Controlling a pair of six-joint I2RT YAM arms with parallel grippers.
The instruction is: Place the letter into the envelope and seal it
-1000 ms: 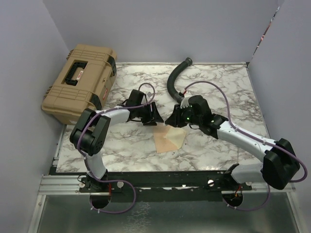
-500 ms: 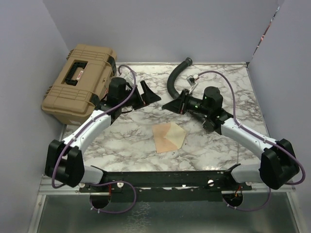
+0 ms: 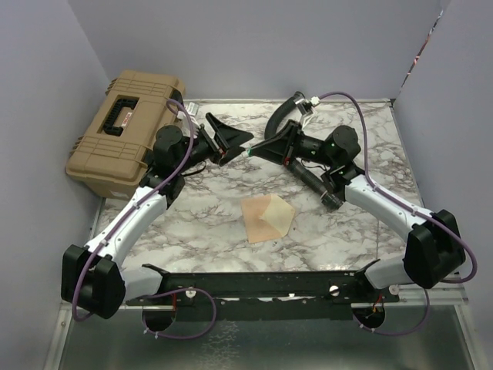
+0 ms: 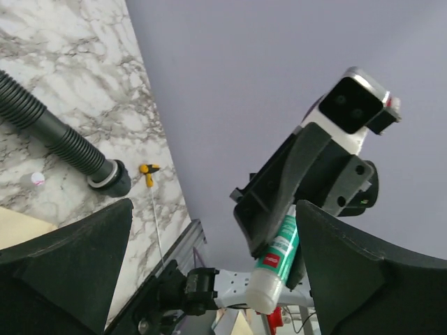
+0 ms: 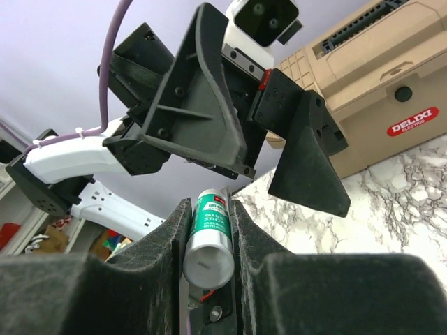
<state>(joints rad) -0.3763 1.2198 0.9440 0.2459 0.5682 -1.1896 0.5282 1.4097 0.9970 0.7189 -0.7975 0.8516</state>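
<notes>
I will use my right gripper to set the glue stick down on the marble point(image 3: 290, 191) between the envelope's paler flap and the black ribbed hose. The glue stick is now raised high above the table.
The envelope point(image 3: 260, 221) lies flat on the marble table point(image 3: 362, 131), its paler flap point(image 3: 282, 215) open to the right. The letter does not show as a separate sheet. Both arms are raised over the back of the table, tip to tip. My right gripper point(image 3: 262, 148) point(image 5: 209, 209) is shut on a green and white glue stick point(image 5: 208, 244) point(image 4: 279, 259). Facing it, my left gripper point(image 3: 235, 142) point(image 4: 214, 209) stands wide open, its fingers point(image 5: 206, 98) spread on either side of the stick's end and holding nothing.
A tan hard case point(image 3: 127, 131) point(image 5: 377, 77) sits at the back left corner. A black ribbed hose point(image 3: 276, 123) point(image 4: 59, 136) lies at the back, behind the grippers. Grey walls close in the left, back and right sides.
Both grippers have lifted from the envelope's far edge and swung up toward the back. The left gripper has opened wide. The right stays shut on the glue stick.
</notes>
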